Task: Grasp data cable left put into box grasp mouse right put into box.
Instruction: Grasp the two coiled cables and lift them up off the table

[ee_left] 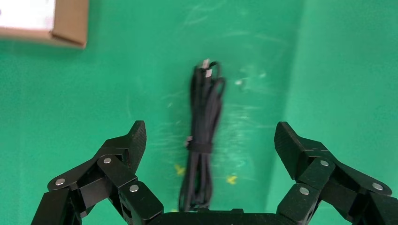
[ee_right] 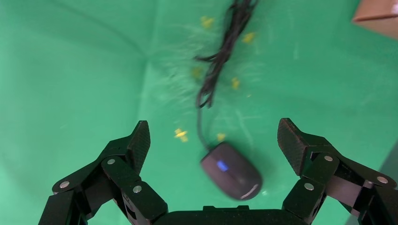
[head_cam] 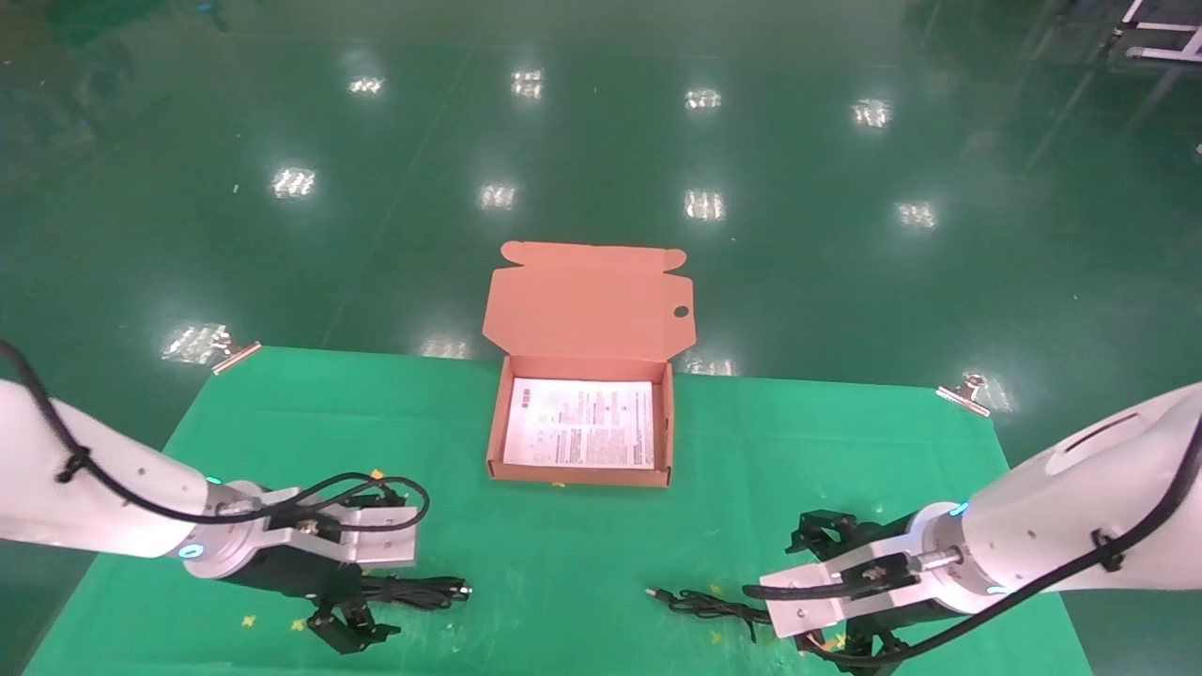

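Observation:
The robot's right gripper will close on the bundled cord of the mouse, at the bundle's end (head_cam: 762,616) (ee_right: 210,84) nearest the mouse.
The data cable (ee_left: 202,136), a narrow black bundle with a small plug end, lies on the green cloth between the jaws of my open left gripper (ee_left: 210,129), which is just above it. It also shows in the head view (head_cam: 423,591), at the front left. The black mouse (ee_right: 231,171), with its blue scroll wheel, lies between the jaws of my open right gripper (ee_right: 213,124). Its thin cord (ee_right: 220,56) trails away from it. In the head view the mouse is hidden under my right wrist. The orange-brown box (head_cam: 498,441) stands open at the table's middle back, with a white printed sheet (head_cam: 580,422) inside.
The box's flap lid (head_cam: 587,300) stands up behind it. Metal clips (head_cam: 235,352) (head_cam: 963,394) hold the green cloth (head_cam: 601,563) at the far corners. Shiny green floor lies beyond the table. A box corner shows in the left wrist view (ee_left: 65,23).

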